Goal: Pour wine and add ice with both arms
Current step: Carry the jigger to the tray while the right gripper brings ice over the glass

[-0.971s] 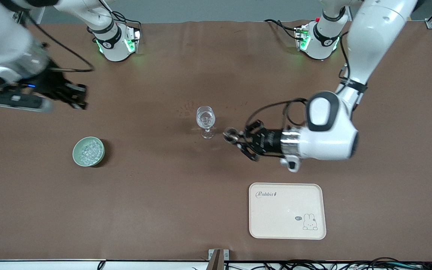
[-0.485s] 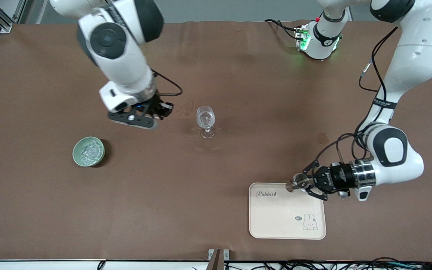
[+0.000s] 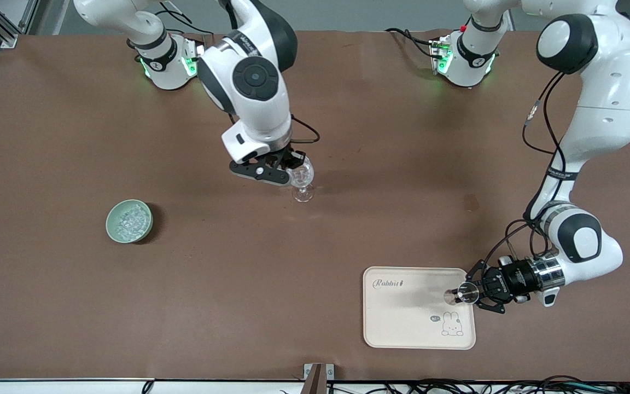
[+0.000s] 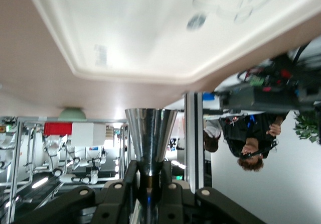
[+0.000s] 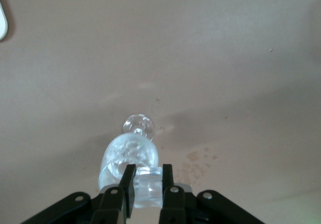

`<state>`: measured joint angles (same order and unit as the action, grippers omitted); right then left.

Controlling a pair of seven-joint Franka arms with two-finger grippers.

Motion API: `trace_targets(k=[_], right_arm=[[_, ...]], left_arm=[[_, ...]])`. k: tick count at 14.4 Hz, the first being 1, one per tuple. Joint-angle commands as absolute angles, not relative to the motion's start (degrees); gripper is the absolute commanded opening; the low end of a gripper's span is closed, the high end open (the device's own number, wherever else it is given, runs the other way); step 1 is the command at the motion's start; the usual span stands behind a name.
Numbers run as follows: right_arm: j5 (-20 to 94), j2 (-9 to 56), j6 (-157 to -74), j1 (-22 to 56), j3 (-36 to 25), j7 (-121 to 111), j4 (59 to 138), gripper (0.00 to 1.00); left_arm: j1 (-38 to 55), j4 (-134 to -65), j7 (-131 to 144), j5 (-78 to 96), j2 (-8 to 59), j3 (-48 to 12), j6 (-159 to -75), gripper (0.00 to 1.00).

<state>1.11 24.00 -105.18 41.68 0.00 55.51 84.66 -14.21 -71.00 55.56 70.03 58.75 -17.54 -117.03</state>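
Note:
Next, my left gripper sets the small metal cup down on the cream tray [image 3: 437, 299] [image 4: 140, 19] close to the rabbit print. The cup is held low over the tray's edge.
A clear wine glass [image 3: 302, 182] stands mid-table with glinting clear contents. My right gripper [image 3: 295, 166] hangs just over its rim, shut on a clear ice cube [image 5: 148, 189]; the glass [image 5: 131, 153] shows right below the cube. More ice [image 3: 129, 219] fills a pale green bowl [image 3: 111, 230] toward the right arm's end. My left gripper [image 3: 469, 293] is low over the edge of the cream tray [image 3: 402, 320], shut on the stem of a small shiny metal cup [image 3: 453, 296]. In the left wrist view the cup's mouth points away from the fingers [image 4: 128, 176].
The cream tray with a rabbit print lies near the front camera, toward the left arm's end; it also shows in the left wrist view [image 4: 150, 28]. A small dark stain [image 3: 471, 203] marks the brown tabletop [image 3: 238, 284].
My right arm has swung from its end of the table to over the wine glass. My left arm has carried the metal cup from beside the glass to the tray.

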Motion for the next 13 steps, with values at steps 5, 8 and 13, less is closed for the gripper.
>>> trace_targets(k=[5, 8, 13], right_arm=[[1.23, 26.72, -107.84, 44.91, -0.70, 59.41, 84.46, 0.01], [1.23, 26.72, -107.32, 44.91, -0.70, 59.41, 84.46, 0.02], [1.23, 26.89, -107.31, 45.70, -0.70, 59.50, 85.08, 0.07]], left_arm=[[-11.69, -67.24, 50.72, 74.08, 65.29, -16.44, -120.50, 0.03], [-11.69, -67.24, 47.99, 74.71, 66.18, -16.35, -120.50, 0.09], [-11.51, -67.59, 44.48, 77.61, 67.50, -16.35, -120.59, 0.34]])
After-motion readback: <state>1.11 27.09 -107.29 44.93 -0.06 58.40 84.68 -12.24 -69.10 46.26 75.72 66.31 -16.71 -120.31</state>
